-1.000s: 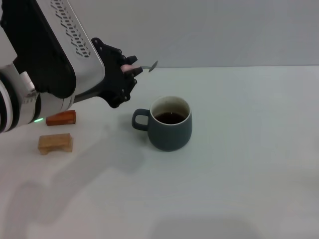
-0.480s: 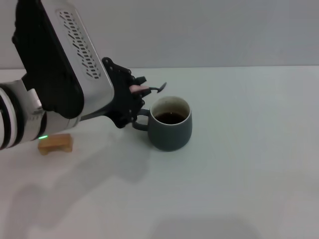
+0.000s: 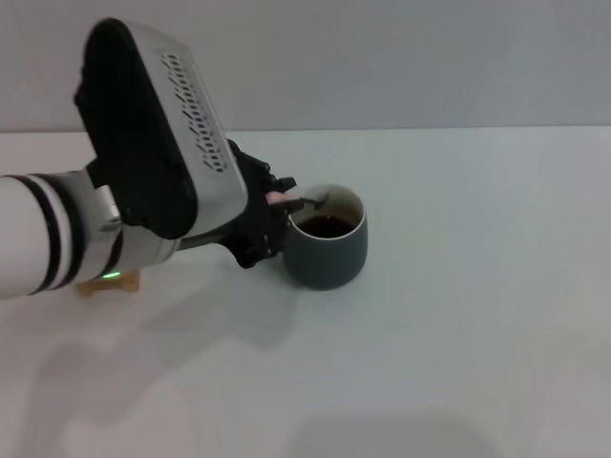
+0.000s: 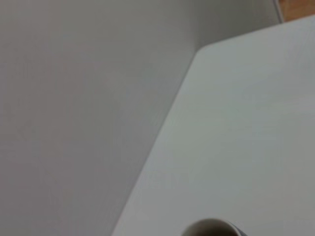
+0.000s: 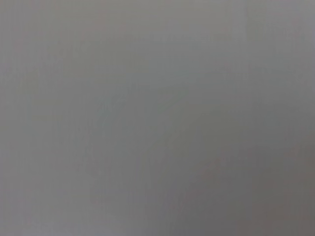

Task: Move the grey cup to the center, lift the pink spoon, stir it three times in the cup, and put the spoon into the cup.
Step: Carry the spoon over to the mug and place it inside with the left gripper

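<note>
Next, my left gripper releases the pink spoon inside the grey cup (image 3: 307, 222), against the rim nearest the wooden block. The spoon is now at the cup's rim.
The grey cup (image 3: 326, 239) stands near the middle of the table in the head view, with dark liquid inside; its handle is hidden behind my left gripper. My left gripper (image 3: 275, 203) is at the cup's left rim, shut on the pink spoon (image 3: 304, 201). The spoon's pink end shows between the fingers, and its grey bowl reaches over the rim above the liquid. A sliver of the cup's pale rim (image 4: 211, 227) shows in the left wrist view. My right gripper is out of view.
A wooden block (image 3: 103, 282) peeks out under my left arm at the table's left. The white table (image 3: 458, 315) stretches open to the right and front of the cup. The right wrist view shows only a plain grey surface.
My left arm has swung down and to the right with the spoon, from above and left of the cup to its rim. The spoon's bowl now hangs over the liquid. The cup has not moved.
</note>
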